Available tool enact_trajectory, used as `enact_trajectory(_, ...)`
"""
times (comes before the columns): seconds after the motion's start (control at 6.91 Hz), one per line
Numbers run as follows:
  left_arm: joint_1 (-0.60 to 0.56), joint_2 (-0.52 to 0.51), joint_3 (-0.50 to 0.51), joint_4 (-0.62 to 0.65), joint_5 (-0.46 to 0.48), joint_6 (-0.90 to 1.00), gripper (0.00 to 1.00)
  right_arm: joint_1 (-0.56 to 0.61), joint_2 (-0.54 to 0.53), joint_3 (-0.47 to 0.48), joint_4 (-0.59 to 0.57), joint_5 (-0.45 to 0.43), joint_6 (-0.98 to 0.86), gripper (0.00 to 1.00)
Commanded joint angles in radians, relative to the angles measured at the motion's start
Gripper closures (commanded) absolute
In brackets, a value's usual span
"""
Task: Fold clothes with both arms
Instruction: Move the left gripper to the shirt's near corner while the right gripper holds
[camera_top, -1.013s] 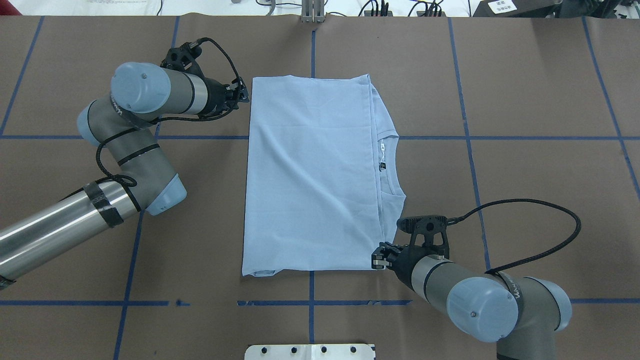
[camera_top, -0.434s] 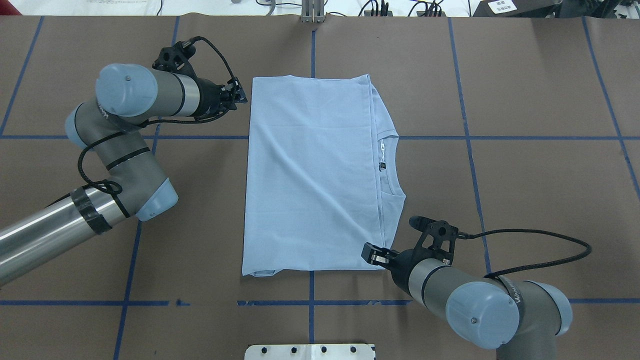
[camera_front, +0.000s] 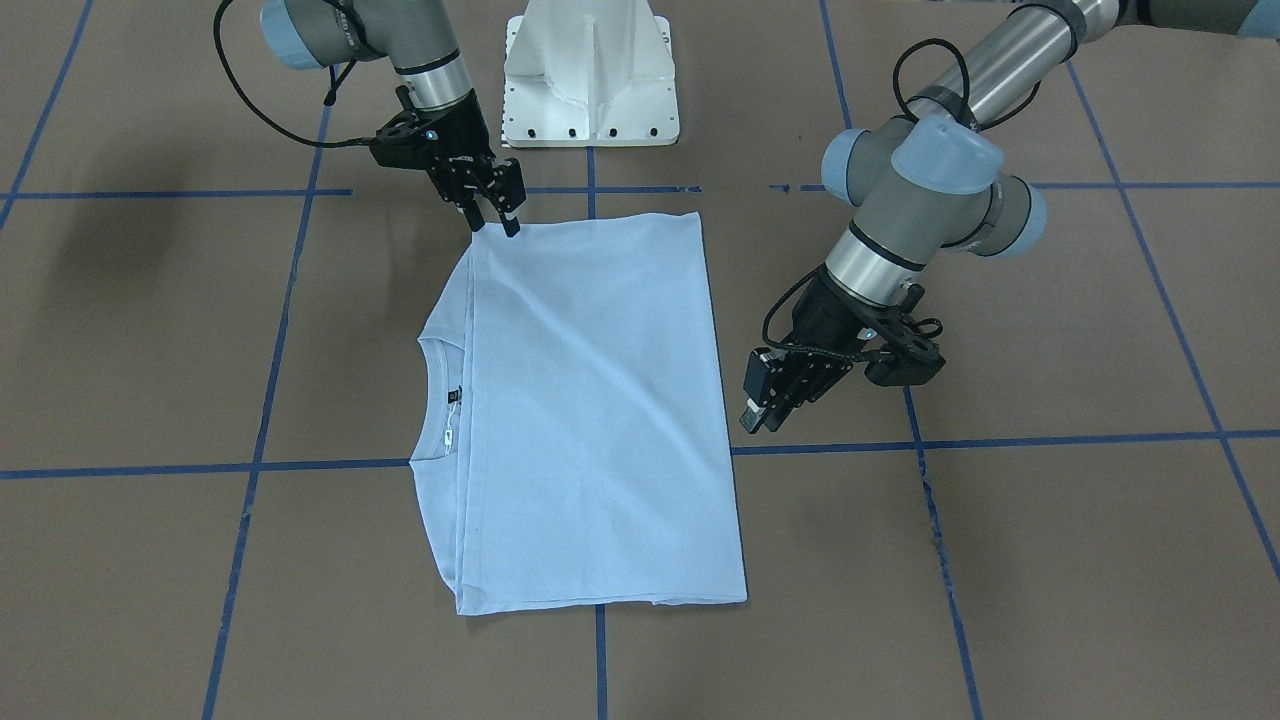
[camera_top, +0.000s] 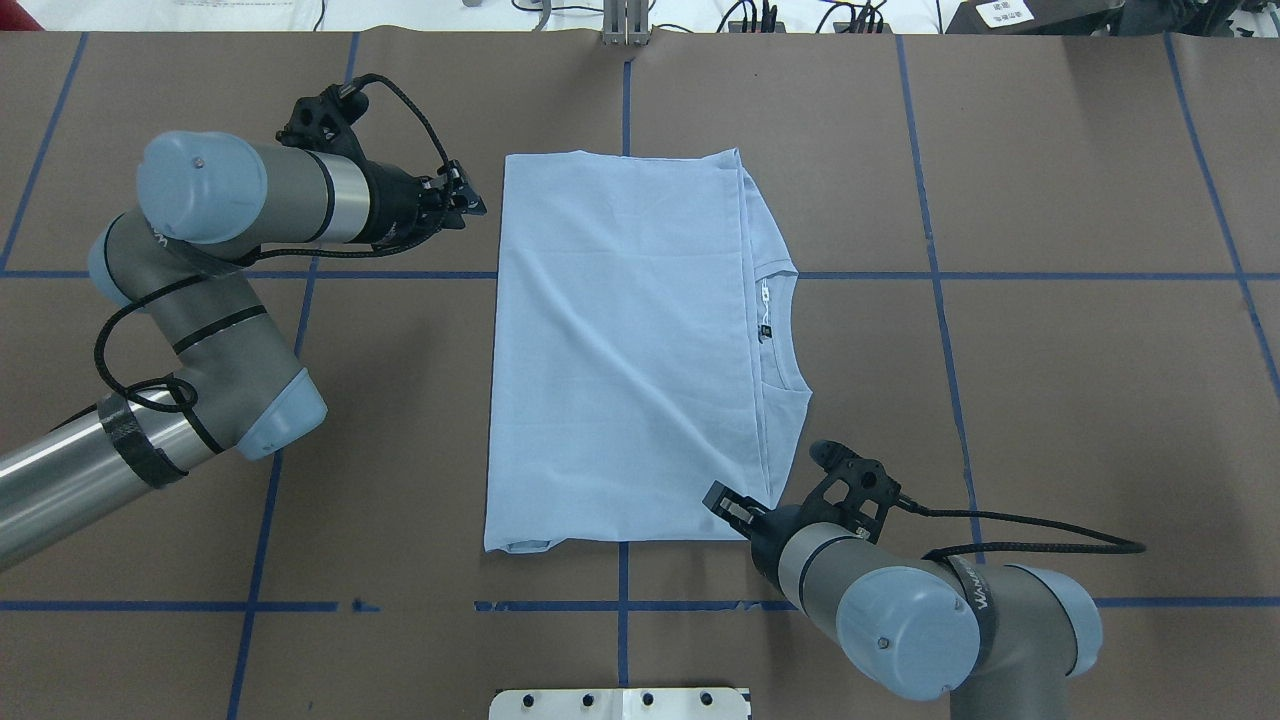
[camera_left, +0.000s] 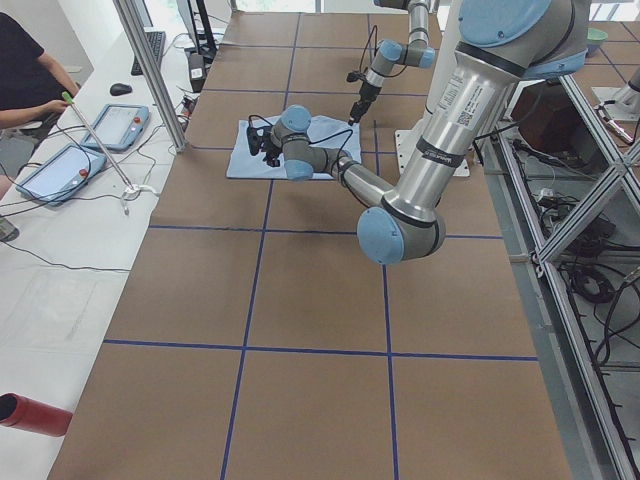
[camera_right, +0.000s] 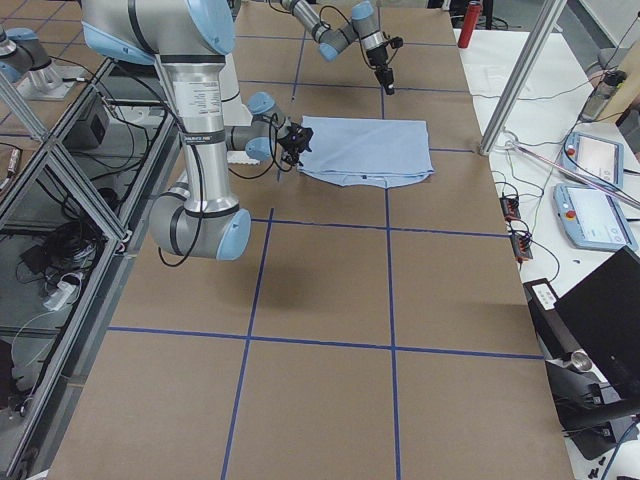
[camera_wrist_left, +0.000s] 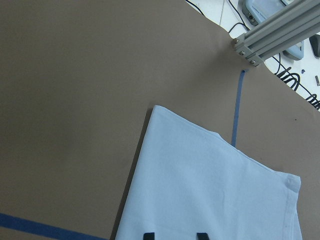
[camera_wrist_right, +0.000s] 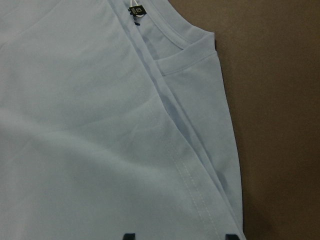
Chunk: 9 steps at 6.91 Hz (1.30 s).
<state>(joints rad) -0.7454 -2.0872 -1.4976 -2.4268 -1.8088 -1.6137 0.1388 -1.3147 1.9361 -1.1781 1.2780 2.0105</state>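
Note:
My right gripper needs to shift its fingers, which are inside the T-shirt's collar-side edge, so they straddle that edge and pinch the T-shirt's near corner (camera_front: 486, 238).
The light blue T-shirt (camera_top: 620, 350) lies folded in a rectangle on the table, collar and neck label (camera_top: 765, 318) showing along its right edge; the palm-tree print is hidden. My left gripper (camera_top: 462, 203) is open and empty, just off the shirt's far left edge; its wrist view shows the shirt's corner (camera_wrist_left: 210, 185) ahead of the fingertips (camera_wrist_left: 148, 235). My right gripper (camera_top: 728, 507) is open and hovers at the shirt's near right corner. In the front view (camera_front: 497, 222) its fingers stand apart just at the cloth's corner. Its wrist view shows the folded hem (camera_wrist_right: 190, 175).
Blue tape lines (camera_top: 930, 270) cross the brown table cover. The white pedestal base (camera_front: 590, 70) stands at the robot's edge, near the right gripper. A metal post (camera_top: 626, 25) rises at the far edge. An operator (camera_left: 25, 70) and tablets (camera_left: 120, 125) are beyond it.
My left arm has drawn back to the left, its gripper a little farther from the shirt's edge. My right gripper has swung left, over the shirt's near right corner.

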Motion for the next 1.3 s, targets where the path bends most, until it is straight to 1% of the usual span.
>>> enact_trajectory(0.0, 0.0, 0.003, -0.006, 0.002, -0.001, 0.0, 0.61, -0.001, 0.003, -0.028, -0.023, 0.001, 0.017, 0.33)
enact_trajectory(0.29, 0.0, 0.004, -0.009, 0.002, 0.0, -0.002, 0.61, 0.002, -0.003, -0.029, -0.024, 0.004, 0.017, 0.34)
enact_trajectory(0.43, 0.0, 0.003, -0.009, 0.0, 0.0, -0.002, 0.61, 0.002, -0.003, -0.029, -0.026, 0.004, 0.017, 0.37)
enact_trajectory(0.58, 0.0, 0.004, -0.009, 0.0, 0.0, -0.002, 0.61, 0.002, -0.005, -0.032, -0.026, 0.004, 0.017, 0.44)
enact_trajectory(0.72, 0.0, 0.004, -0.007, 0.0, 0.0, -0.002, 0.61, 0.002, -0.008, -0.031, -0.026, 0.004, 0.017, 0.56)
enact_trajectory(0.87, 0.0, 0.007, -0.007, 0.002, 0.0, -0.002, 0.61, 0.002, -0.008, -0.031, -0.026, 0.006, 0.017, 0.88)
enact_trajectory(1.01, 0.0, 0.013, -0.007, 0.0, 0.0, -0.002, 0.61, 0.002, -0.008, -0.031, -0.026, 0.006, 0.016, 1.0)
enact_trajectory(1.16, 0.0, 0.015, -0.007, 0.0, 0.0, -0.002, 0.61, -0.001, -0.005, -0.032, -0.026, 0.006, 0.014, 1.0)
